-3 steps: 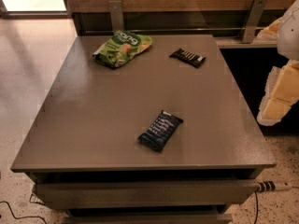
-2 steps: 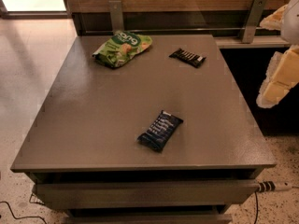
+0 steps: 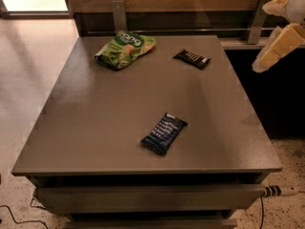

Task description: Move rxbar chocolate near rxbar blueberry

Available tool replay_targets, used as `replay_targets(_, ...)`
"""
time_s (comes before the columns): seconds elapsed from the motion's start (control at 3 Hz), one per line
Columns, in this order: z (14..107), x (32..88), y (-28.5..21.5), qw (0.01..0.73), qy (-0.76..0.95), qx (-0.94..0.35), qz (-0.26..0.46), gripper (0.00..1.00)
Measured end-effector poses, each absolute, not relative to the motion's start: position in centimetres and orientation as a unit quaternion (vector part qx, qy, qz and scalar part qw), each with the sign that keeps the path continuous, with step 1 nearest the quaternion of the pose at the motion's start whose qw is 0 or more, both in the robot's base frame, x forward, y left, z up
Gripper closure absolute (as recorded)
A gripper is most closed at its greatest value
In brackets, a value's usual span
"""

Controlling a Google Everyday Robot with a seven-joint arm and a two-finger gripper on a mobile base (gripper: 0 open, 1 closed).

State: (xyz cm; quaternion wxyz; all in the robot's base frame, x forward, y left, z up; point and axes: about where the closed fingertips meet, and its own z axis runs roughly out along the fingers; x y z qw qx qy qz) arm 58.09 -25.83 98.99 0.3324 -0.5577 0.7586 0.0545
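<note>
I need to next close on the rxbar chocolate's near end (image 3: 200,62), farther from the green snack bag.
The rxbar chocolate (image 3: 191,58), a slim black wrapper with white stripes, lies flat at the far right of the grey table (image 3: 119,113). The rxbar blueberry (image 3: 163,133), a dark navy wrapper with pale lettering, lies nearer the front, right of centre. My gripper (image 3: 281,35), pale and cream-coloured, hangs in the air at the far right edge of the view, beyond the table's right side and well apart from both bars.
A green snack bag (image 3: 125,49) lies at the far left of the table. A wooden wall with metal brackets (image 3: 118,15) runs behind it. A dark gap (image 3: 271,89) lies to the right. Cables trail on the speckled floor below.
My gripper has shifted toward the back at the right edge of the view. Both bars and the bag have not moved.
</note>
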Motion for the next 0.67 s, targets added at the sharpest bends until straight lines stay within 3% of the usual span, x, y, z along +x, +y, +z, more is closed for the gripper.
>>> replay_targets(0.67, 97.4, 62.9, -26.8, 0.448, 0.745, -0.475, 0.136, 0.00)
